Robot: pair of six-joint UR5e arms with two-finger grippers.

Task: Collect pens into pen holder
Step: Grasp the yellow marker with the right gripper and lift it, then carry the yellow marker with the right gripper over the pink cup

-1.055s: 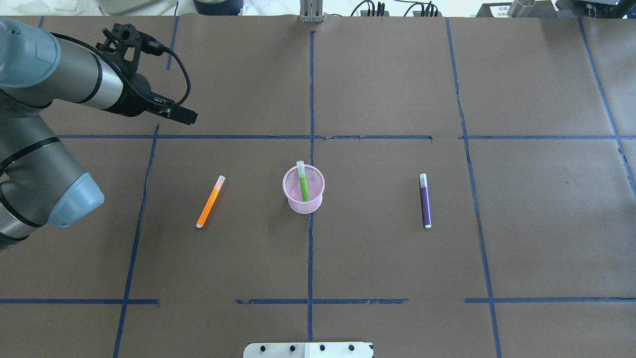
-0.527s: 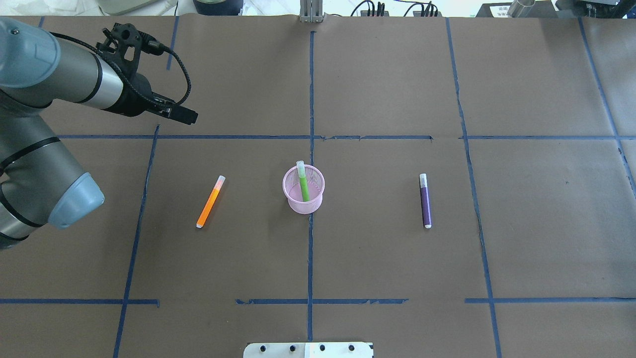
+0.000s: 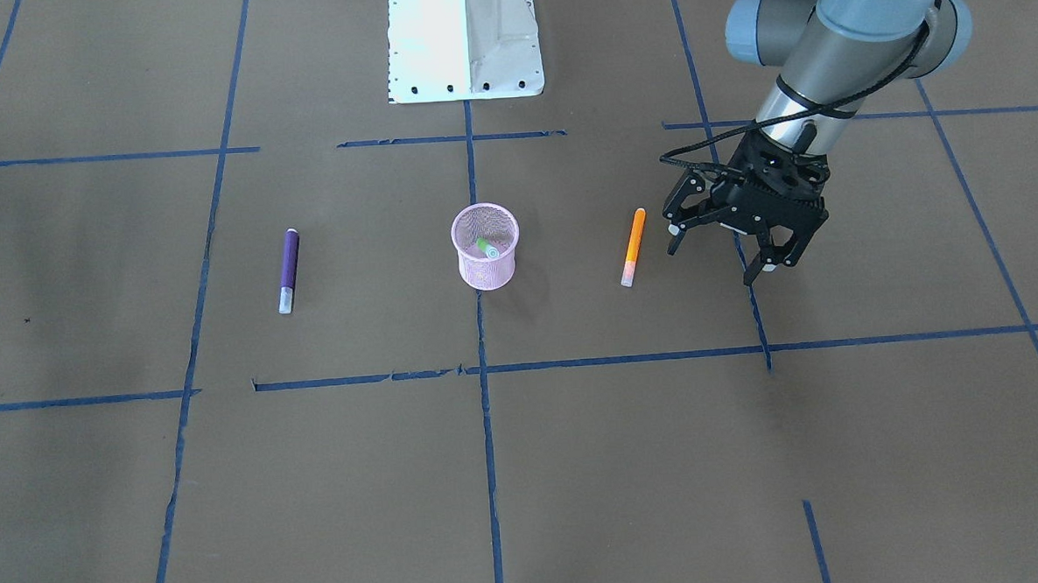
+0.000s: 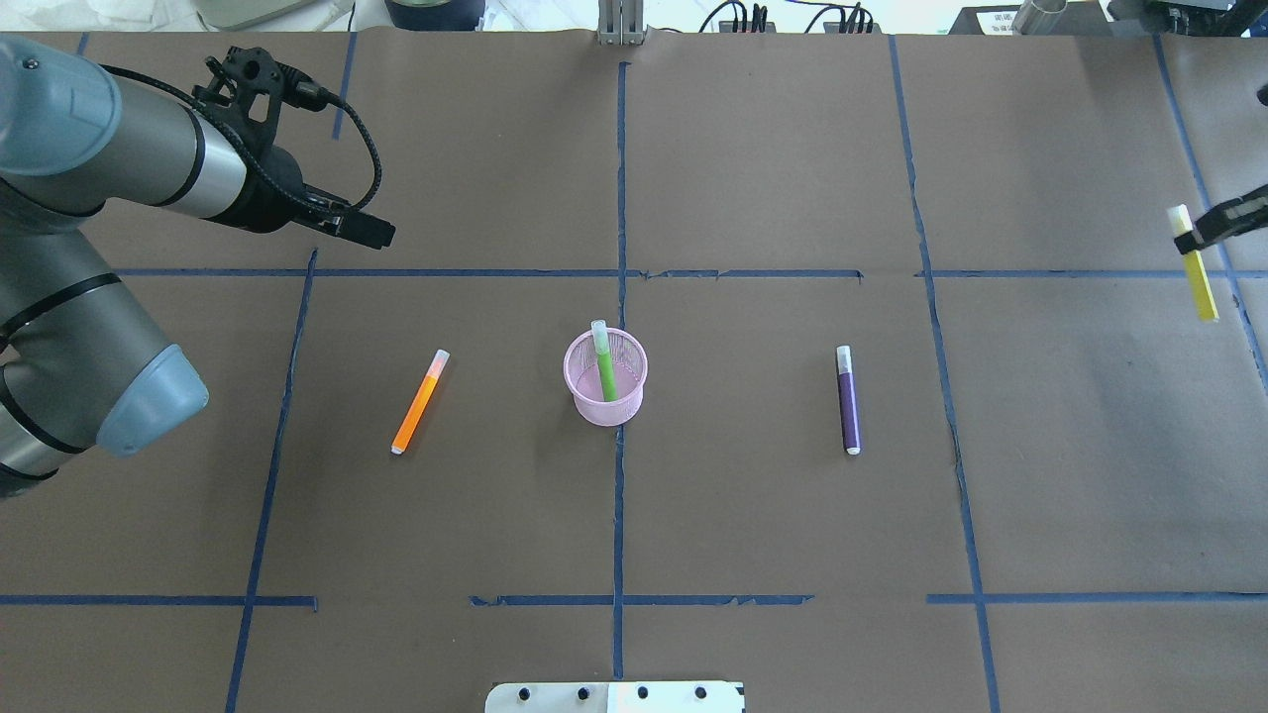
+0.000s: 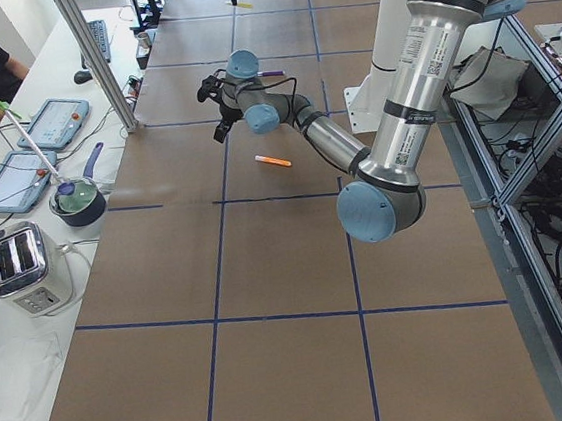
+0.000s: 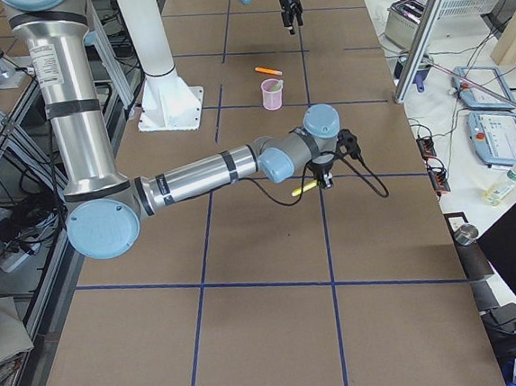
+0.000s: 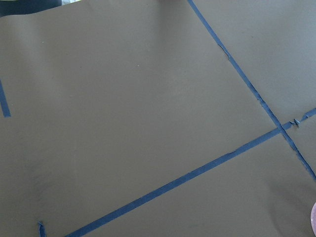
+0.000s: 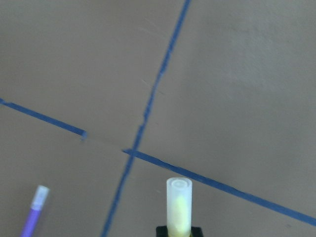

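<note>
I should close my left gripper on the orange pen's body (image 3: 634, 243) near its clear cap, leaving the cap out past the fingers.
The pink mesh pen holder (image 4: 605, 391) (image 3: 485, 262) stands at the table's middle with the green pen (image 4: 603, 361) upright in it. The orange pen (image 4: 420, 401) (image 3: 633, 246) lies to its left and the purple pen (image 4: 848, 400) (image 3: 288, 269) to its right. My left gripper (image 3: 720, 252) (image 4: 369, 231) is open and empty, hovering beyond and to the left of the orange pen. My right gripper (image 4: 1189, 243) (image 8: 178, 230) is shut on the yellow pen (image 4: 1201, 282) (image 8: 178, 202) (image 6: 305, 188), held above the table at the far right edge.
The robot's white base plate (image 4: 614, 696) (image 3: 464, 40) sits at the near edge. Blue tape lines (image 4: 619, 198) grid the brown table cover. In the exterior left view a side table holds a toaster (image 5: 28, 267) and tablets.
My right gripper, holding the yellow pen, has come into the overhead view at the right edge. The left arm has barely moved. The other pens and the holder are unmoved.
</note>
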